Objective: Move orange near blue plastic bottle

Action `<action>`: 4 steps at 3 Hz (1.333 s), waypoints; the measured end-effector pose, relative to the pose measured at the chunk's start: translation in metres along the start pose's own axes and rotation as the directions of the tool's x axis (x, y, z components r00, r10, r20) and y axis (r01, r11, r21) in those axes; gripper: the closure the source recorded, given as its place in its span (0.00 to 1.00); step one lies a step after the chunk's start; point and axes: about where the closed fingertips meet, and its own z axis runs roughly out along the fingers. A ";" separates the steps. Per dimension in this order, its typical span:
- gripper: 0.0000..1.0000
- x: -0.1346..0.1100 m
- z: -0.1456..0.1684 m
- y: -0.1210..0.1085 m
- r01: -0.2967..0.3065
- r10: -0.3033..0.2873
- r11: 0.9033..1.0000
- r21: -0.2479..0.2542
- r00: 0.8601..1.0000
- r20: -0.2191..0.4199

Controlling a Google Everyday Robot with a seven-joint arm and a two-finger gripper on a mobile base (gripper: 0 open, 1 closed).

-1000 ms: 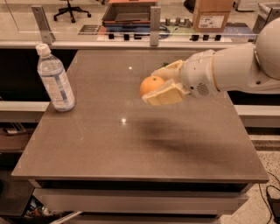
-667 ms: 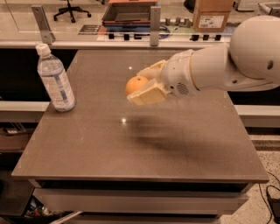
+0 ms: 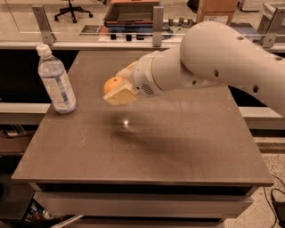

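Observation:
The robot's gripper needs to let go of the orange on the brown table (image 3: 95,107) next to the base of the blue plastic bottle, facing the robot's arm.
The orange (image 3: 111,83) is held between the cream fingers of my gripper (image 3: 118,87), lifted above the brown table (image 3: 178,147) left of its middle. The gripper is shut on the fruit, and my white arm (image 3: 213,58) reaches in from the right. The blue plastic bottle (image 3: 55,80), clear with a white cap and pale label, stands upright at the table's left edge. The orange hangs roughly a hand's width to the right of the bottle, apart from it.
Behind the table runs a metal rail with posts (image 3: 157,20) and a counter holding a dark tray (image 3: 133,11). A cardboard box (image 3: 218,6) stands at the back right. The table's front edge (image 3: 142,180) drops to a shelf below.
My gripper has carried the orange leftward across the table, closer to the bottle. The bottle has not moved.

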 end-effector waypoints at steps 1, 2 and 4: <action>1.00 -0.002 0.029 0.000 -0.002 0.002 1.000 -0.021 1.000 0.011; 1.00 0.002 0.051 0.003 0.000 0.002 0.998 -0.061 0.999 0.036; 1.00 0.012 0.079 0.025 0.012 -0.004 0.987 -0.160 0.999 0.052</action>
